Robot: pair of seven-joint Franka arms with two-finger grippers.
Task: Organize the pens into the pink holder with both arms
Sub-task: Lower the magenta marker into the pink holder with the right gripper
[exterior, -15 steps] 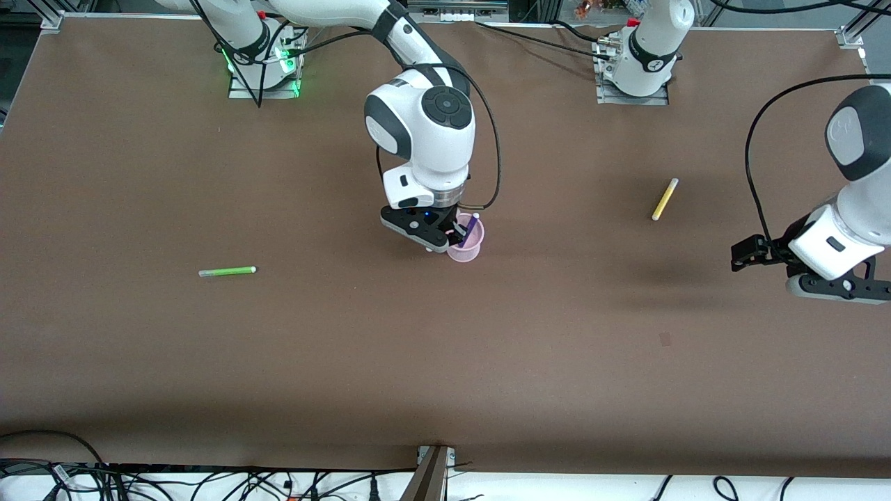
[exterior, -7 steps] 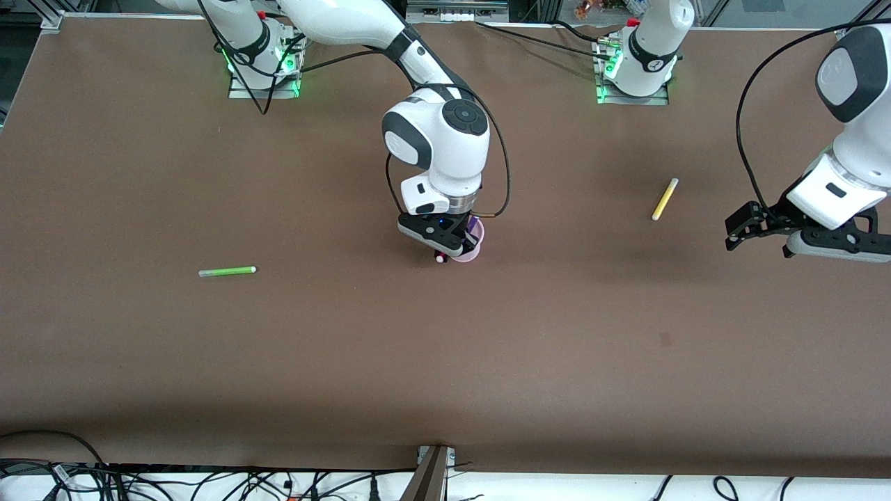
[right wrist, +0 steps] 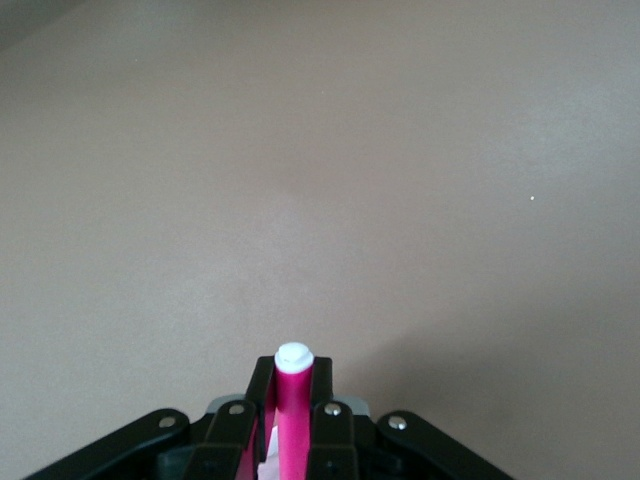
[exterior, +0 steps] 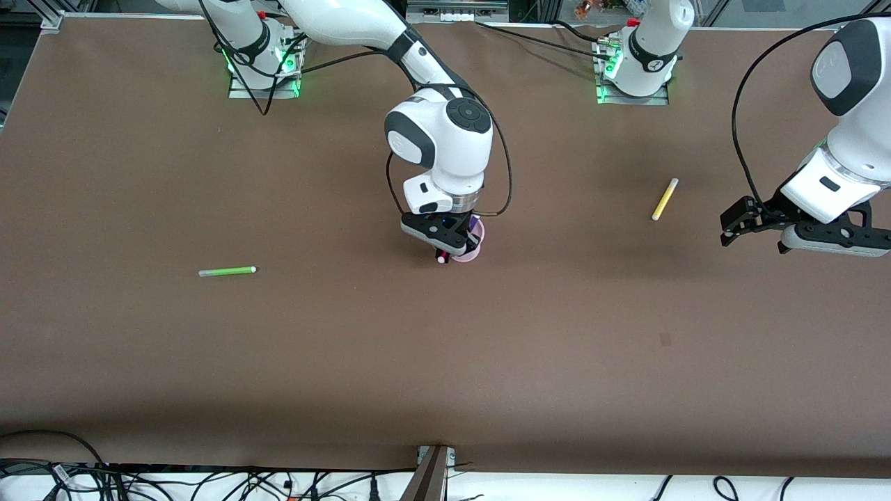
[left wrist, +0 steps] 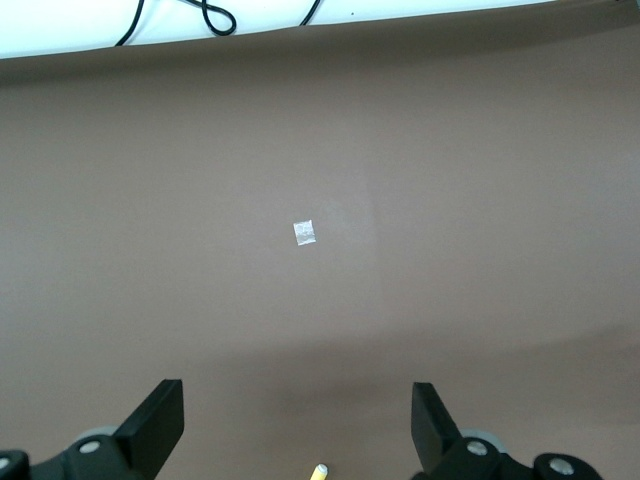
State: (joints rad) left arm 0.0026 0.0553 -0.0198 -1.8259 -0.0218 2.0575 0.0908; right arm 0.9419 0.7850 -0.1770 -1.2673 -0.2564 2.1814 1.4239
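Observation:
The robot's right gripper needs to release the magenta pink pen, now upright over the holder's rim, inside the pink holder (exterior: pixel 468 236) next to the dark purple pen.
My right gripper (exterior: pixel 445 245) is shut on the magenta pink pen (exterior: pixel 441 259) and holds it upright over the rim of the pink holder (exterior: pixel 470 255). In the right wrist view the pen (right wrist: pixel 293 415) stands between my shut fingers, pale end out. The dark purple pen (exterior: pixel 476 225) leans inside the holder. The lime green pen (exterior: pixel 227 271) lies flat toward the right arm's end. The yellow pen (exterior: pixel 665 199) lies flat toward the left arm's end. My left gripper (exterior: pixel 736 221) hangs open and empty in the air beside the yellow pen, whose pale tip (left wrist: pixel 319 471) shows between my open fingers (left wrist: pixel 152 424).
The brown table (exterior: pixel 445 362) carries a small pale patch (exterior: pixel 665 339), also in the left wrist view (left wrist: pixel 305 232). Cables run along the table's edge nearest the front camera.
My right gripper has moved with the magenta pen toward the left arm's end, now covering most of the holder. My left gripper has risen and shifted toward the yellow pen.

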